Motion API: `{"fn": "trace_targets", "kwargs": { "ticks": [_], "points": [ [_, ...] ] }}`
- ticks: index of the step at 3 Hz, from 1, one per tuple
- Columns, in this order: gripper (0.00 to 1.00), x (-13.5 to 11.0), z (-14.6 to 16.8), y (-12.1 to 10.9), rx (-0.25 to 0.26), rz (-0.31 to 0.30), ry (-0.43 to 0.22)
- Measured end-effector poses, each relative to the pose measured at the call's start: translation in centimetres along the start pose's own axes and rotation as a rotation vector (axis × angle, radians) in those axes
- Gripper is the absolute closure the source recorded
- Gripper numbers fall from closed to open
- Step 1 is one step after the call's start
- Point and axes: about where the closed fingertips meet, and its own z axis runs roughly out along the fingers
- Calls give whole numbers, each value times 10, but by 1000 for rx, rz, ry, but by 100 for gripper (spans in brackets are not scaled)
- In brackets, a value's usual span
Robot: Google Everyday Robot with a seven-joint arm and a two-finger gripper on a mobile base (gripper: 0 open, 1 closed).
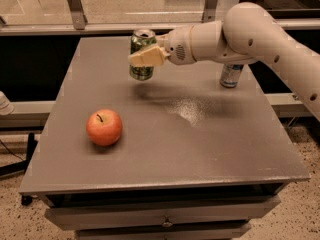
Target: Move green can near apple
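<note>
Next, my gripper sets the green can down on the grey table [136, 114] just behind the apple, toward my arm.
The green can [141, 44] has a light green printed body and a silver top. It hangs upright a little above the far middle of the grey table [200, 149]. My gripper [146, 57] reaches in from the right and is shut on the can's side. The red-orange apple [104, 127] with a short dark stem sits on the table's front left, well apart from the can.
A slimmer silver-and-blue can [231, 76] stands at the table's far right, partly behind my arm [250, 31]. A glass wall with metal posts [74, 4] runs behind the table. Drawers [165, 216] sit under the table's front edge.
</note>
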Motion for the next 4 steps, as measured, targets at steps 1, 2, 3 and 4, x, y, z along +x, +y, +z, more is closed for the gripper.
{"fn": "trace_targets", "kwargs": {
  "ticks": [1, 2, 3, 4],
  "points": [
    [100, 12, -7, 38, -65, -87, 48],
    [100, 33, -11, 64, -95, -172, 108],
    [100, 45, -11, 84, -129, -215, 136],
    [100, 50, -11, 101, -163, -232, 143]
  ]
}}
